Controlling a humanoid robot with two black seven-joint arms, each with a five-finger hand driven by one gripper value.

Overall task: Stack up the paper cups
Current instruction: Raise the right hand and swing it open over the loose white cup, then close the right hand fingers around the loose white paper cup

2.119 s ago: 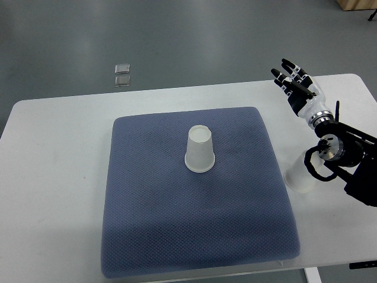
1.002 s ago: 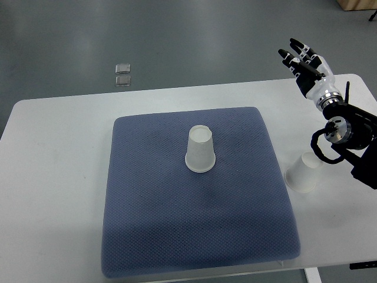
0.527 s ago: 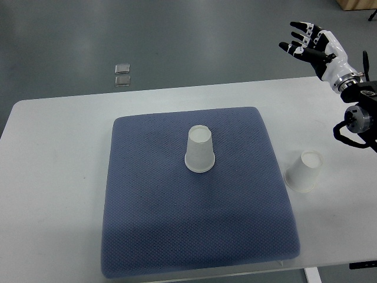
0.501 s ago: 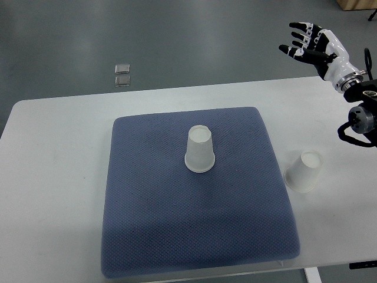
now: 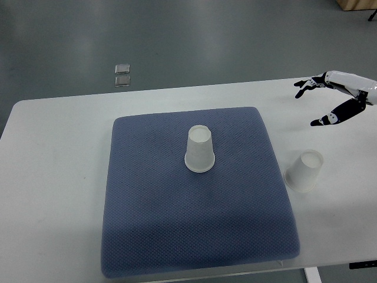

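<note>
The white paper cup is standing on the white table just off the blue-grey mat, and my right gripper will close around its upper sides (image 5: 308, 165).
One white paper cup (image 5: 199, 150) stands upside down near the middle of the blue-grey mat (image 5: 177, 224). A second white paper cup (image 5: 305, 171) stands on the white table (image 5: 59, 177) just off the mat's right edge, tilted a little toward the right. My right hand (image 5: 318, 101) reaches in from the right edge, above and to the right of that second cup, fingers spread and holding nothing. A clear gap separates the hand from the cup. The left arm is out of view.
Two small clear squares (image 5: 122, 75) lie on the grey floor beyond the table's far edge. The table's front edge runs close below the mat.
The right arm rose away from the right cup, swung up toward the far right, then turned and lowered so the spread hand now points left. Both cups stayed put.
</note>
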